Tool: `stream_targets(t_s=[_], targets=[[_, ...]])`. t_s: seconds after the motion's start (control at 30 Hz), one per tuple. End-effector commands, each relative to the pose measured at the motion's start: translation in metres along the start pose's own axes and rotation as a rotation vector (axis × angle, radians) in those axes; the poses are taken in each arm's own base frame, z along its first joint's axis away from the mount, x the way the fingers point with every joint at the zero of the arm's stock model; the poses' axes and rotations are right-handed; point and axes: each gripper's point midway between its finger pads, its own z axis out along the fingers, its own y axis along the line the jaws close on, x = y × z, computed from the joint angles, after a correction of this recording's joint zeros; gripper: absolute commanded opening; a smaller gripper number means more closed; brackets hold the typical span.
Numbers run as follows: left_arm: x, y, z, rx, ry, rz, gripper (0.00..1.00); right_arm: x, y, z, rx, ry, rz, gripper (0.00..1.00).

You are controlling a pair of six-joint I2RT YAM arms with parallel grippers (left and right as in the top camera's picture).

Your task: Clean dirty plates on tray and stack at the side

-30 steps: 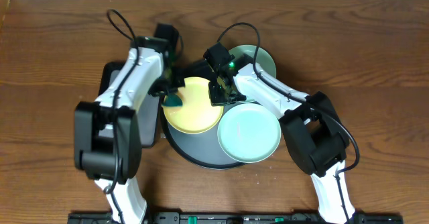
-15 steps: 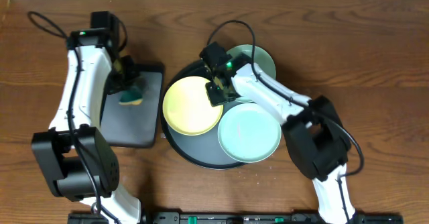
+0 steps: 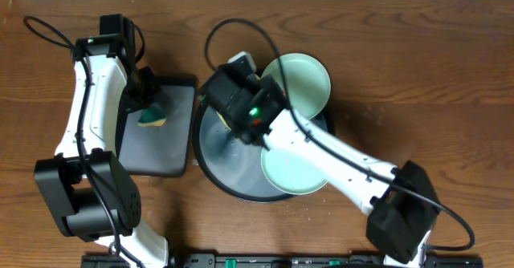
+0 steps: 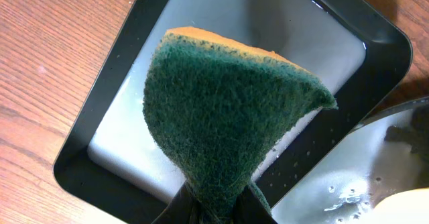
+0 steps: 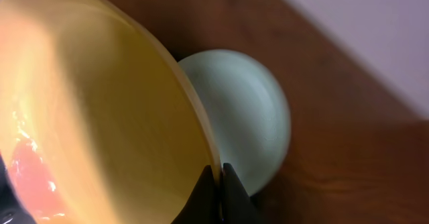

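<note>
My right gripper has the pale yellow plate, tilted above the table now. It will set the plate down on the bare wooden table point(image 3: 381, 119) beside the mint plates.
My right gripper point(image 5: 218, 178) is shut on the rim of the pale yellow plate point(image 5: 100, 117) and holds it tilted above the table. In the overhead view my right arm hides this plate. One mint plate point(image 3: 301, 82) lies at the back right, overlapping the rim of the round black tray point(image 3: 215, 152); it also shows below the yellow plate in the right wrist view point(image 5: 251, 120). The second mint plate point(image 3: 291, 174) lies on the tray's front right, partly under my arm. My left gripper point(image 4: 218, 207) is shut on a green and yellow sponge point(image 4: 228, 110).
A small black rectangular tray point(image 3: 165, 152) holding water lies left of the round tray, and the sponge point(image 3: 151, 118) hangs over its far end. The round tray's wet floor shows in the left wrist view point(image 4: 348, 184). Brown wooden table all round.
My right arm has lifted the yellow plate off the round tray and tilted it, swinging over the tray's back left. My left arm has moved left and up and holds the sponge over the rectangular tray.
</note>
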Motion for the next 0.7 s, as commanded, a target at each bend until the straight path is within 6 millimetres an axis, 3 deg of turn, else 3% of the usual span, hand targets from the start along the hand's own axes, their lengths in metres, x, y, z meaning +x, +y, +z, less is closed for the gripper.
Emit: stream_targets(t_s=[0.0, 0.17, 0.37, 0.53, 0.67], targets=[[-0.004, 0.002, -0.004, -0.007, -0.015, 0.013, 0.11, -0.026, -0.041, -0.04, 0.268, -0.144, -0.008, 0.01], [-0.004, 0.002, -0.004, -0.007, -0.015, 0.013, 0.11, -0.035, -0.045, -0.077, 0.42, -0.246, -0.032, 0.01], [-0.004, 0.002, -0.004, -0.007, -0.014, 0.013, 0.11, -0.037, -0.043, -0.088, 0.452, -0.275, -0.039, 0.01], [-0.004, 0.002, -0.004, -0.008, -0.014, 0.013, 0.11, -0.033, -0.032, -0.08, 0.373, -0.249, -0.043, 0.01], [-0.004, 0.002, -0.004, -0.007, -0.014, 0.013, 0.11, -0.005, 0.016, -0.042, -0.003, -0.076, -0.064, 0.01]])
